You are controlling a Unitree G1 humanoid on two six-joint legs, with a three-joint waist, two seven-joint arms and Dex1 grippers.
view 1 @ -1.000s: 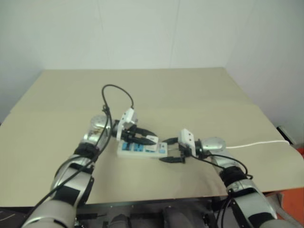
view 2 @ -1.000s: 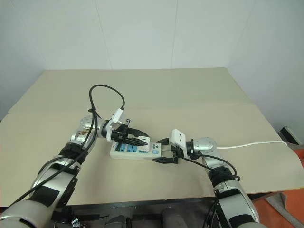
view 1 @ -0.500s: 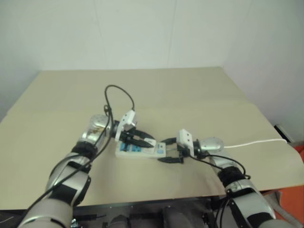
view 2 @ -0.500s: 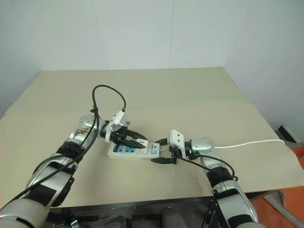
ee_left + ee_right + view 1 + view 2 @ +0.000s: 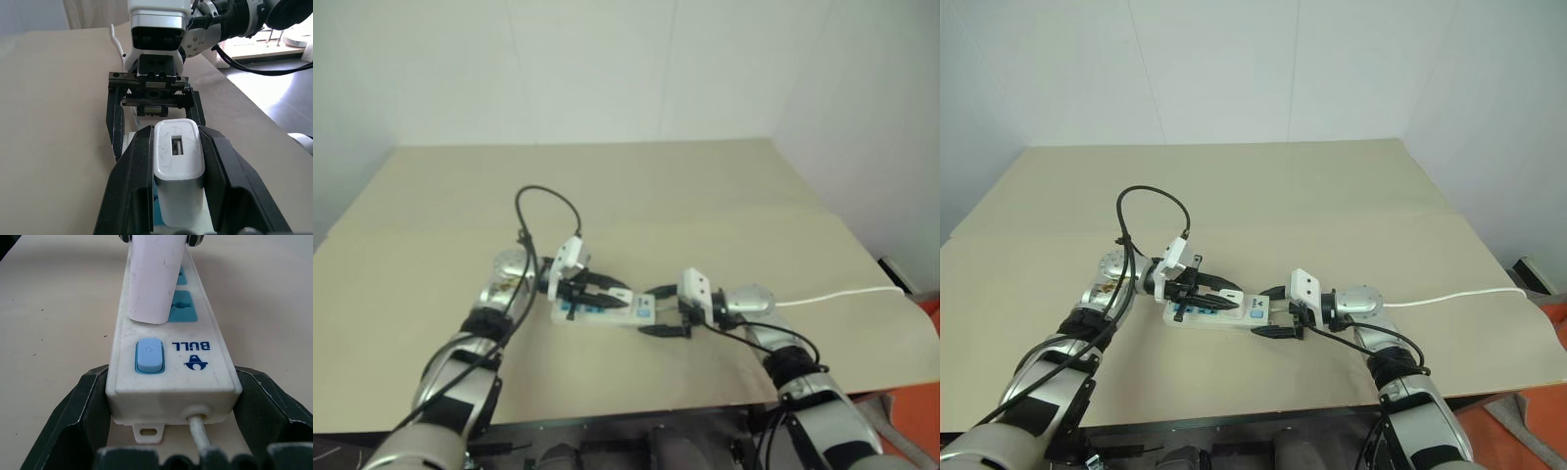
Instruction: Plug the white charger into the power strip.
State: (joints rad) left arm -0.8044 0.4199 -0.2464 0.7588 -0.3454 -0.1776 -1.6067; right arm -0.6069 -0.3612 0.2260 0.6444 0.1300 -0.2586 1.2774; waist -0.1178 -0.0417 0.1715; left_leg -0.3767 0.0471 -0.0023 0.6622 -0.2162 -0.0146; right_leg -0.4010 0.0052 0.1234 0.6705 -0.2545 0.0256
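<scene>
The robot's left gripper should release the white charger in the power strip's socket (image 5: 620,298) (image 5: 182,220) that is closest to the blue switch.
My left gripper (image 5: 176,143) is shut on the white charger (image 5: 177,176), a small white block held lengthwise between the black fingers. It sits plugged into a blue socket of the power strip (image 5: 1219,315), which lies on the tan table. In the right wrist view the charger (image 5: 154,284) slants down to the socket closest to the blue switch (image 5: 149,355). Its prongs are hidden. My right gripper (image 5: 1262,311) clasps the switch end of the power strip (image 5: 195,367), one black finger against each long side.
The strip's thin white cord (image 5: 1459,296) runs off to the right across the table (image 5: 1332,186). A black cable loop (image 5: 1151,220) arches above my left wrist. The table's near edge lies just under both forearms.
My left forearm and its cable loop sit slightly lower than before. The charger stays over the strip, and the right gripper has not moved.
</scene>
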